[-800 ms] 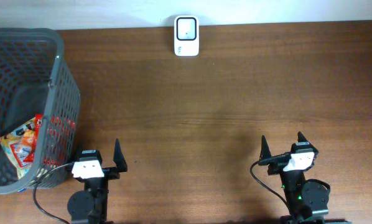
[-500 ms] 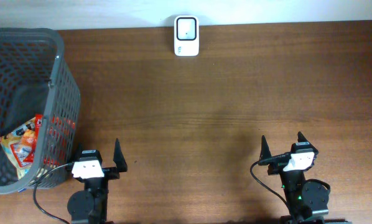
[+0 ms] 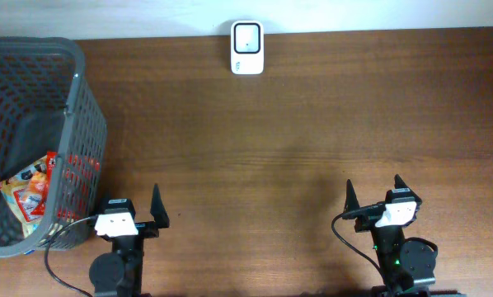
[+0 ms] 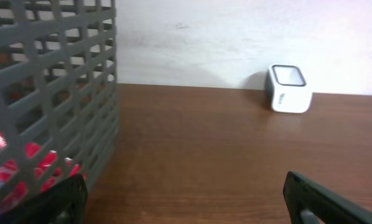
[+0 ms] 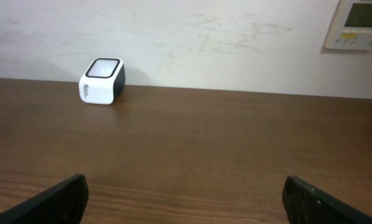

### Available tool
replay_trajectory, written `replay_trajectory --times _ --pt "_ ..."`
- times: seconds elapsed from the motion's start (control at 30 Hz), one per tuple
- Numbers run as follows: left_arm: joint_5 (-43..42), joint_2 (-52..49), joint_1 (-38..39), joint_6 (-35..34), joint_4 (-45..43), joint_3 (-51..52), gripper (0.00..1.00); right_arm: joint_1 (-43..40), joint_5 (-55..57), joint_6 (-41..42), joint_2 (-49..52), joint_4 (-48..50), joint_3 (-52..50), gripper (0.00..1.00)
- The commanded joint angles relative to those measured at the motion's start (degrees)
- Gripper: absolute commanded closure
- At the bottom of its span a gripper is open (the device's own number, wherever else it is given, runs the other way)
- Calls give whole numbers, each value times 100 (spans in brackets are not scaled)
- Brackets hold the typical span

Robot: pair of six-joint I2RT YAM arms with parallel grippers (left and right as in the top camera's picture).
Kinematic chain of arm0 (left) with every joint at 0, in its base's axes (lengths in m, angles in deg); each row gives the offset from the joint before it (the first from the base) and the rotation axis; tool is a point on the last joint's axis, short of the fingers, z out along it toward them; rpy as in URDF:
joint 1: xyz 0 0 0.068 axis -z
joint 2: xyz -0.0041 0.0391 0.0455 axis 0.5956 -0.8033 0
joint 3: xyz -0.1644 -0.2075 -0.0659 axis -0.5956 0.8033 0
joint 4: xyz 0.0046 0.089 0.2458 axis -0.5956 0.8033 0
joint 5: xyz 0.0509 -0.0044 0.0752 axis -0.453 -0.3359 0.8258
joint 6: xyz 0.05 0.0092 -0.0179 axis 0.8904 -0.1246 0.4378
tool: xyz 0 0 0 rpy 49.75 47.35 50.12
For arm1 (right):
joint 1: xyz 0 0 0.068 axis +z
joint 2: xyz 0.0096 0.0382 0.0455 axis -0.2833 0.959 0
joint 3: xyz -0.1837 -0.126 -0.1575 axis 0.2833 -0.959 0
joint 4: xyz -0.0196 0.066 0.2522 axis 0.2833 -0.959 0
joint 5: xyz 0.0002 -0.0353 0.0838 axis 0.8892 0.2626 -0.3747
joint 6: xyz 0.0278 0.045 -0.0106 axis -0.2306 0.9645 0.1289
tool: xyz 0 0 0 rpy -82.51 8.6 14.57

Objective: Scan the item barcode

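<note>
The red snack packet [image 3: 49, 167] [image 4: 45, 163] beside the yellow and orange one in the grey mesh basket is next for my left gripper to reach in and close on.
The item, a red and orange snack packet [image 3: 30, 194], lies inside the grey mesh basket [image 3: 80, 91] at the table's left; through the mesh in the left wrist view it shows as red patches [image 4: 5, 163]. A white barcode scanner [image 3: 247, 48] stands at the table's far edge, also in both wrist views [image 4: 288, 96] [image 5: 102, 81]. My left gripper [image 3: 131, 206] sits at the near edge beside the basket, open and empty [image 4: 186, 202]. My right gripper [image 3: 374, 194] rests at the near right, open and empty [image 5: 186, 202].
The basket wall [image 4: 61, 106] rises close on the left gripper's left side. A white wall runs behind the table, with a control panel [image 5: 360, 25] mounted on it at the upper right. Brown wooden tabletop [image 3: 296, 140] lies between the grippers and the scanner.
</note>
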Motion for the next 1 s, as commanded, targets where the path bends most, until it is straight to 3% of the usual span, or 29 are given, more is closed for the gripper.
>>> replay_trajectory --times 0.0,0.03,0.1,0.13,0.23,0.3,0.33,0.37,0.43,0.47,0.5,0.57,0.6,0.7,0.73,0.8,0.87,0.97 --pt "-2035 37 -31 -420 -1071 33 1 -42 9 24 -42 -31 -42 1" --pt "-3071 37 -28 -433 -2861 33 1 -42 9 24 -42 -31 -42 1" --pt "-3163 37 -31 -435 -4625 -122 1 -42 9 24 -42 -33 -42 2" --pt "-3165 4 -31 -435 -4347 -621 1 -42 9 24 -42 -33 -42 1" --pt "-3163 -946 -35 81 -1834 -2918 1 -42 9 24 -42 -33 -42 1" --pt "-3512 -2293 -35 85 122 -4769 1 -42 9 24 -42 -33 -42 1" --pt "-4041 -2736 -35 79 431 -5263 1 -42 9 24 -42 -33 -42 1" --pt "-5184 -3294 -35 83 522 -5812 1 -42 9 24 -42 -33 -42 1" --pt "-5418 -3893 -35 22 382 -6286 1 -42 9 24 -42 -33 -42 2" --pt "-4887 -4494 -74 -280 1405 -7125 1 -42 9 24 -42 -31 -42 2" --pt "-4675 -5097 -155 -136 2581 -7965 1 -42 9 24 -42 -33 -42 1" --pt "-4616 -6439 -195 903 4697 -9608 1 -42 9 24 -42 -33 -42 1" --pt "-4074 -6929 -197 1161 4968 -10153 1 -42 9 24 -42 -31 -42 1" --pt "1355 -8124 -328 -723 6113 -11991 1 -42 9 24 -42 -33 -42 1" --pt "1878 -8413 -468 -732 6328 -12421 1 -42 9 24 -42 -31 -42 1" --pt "2004 -9038 -1427 -1016 6293 -13193 1 -42 9 24 -42 -33 -42 1" --pt "2004 -9191 -2103 -1012 6028 -13199 1 -42 9 24 -42 -31 -42 2" --pt "1687 -9320 -2931 -1014 6647 -12981 1 -42 9 24 -42 -31 -42 1"
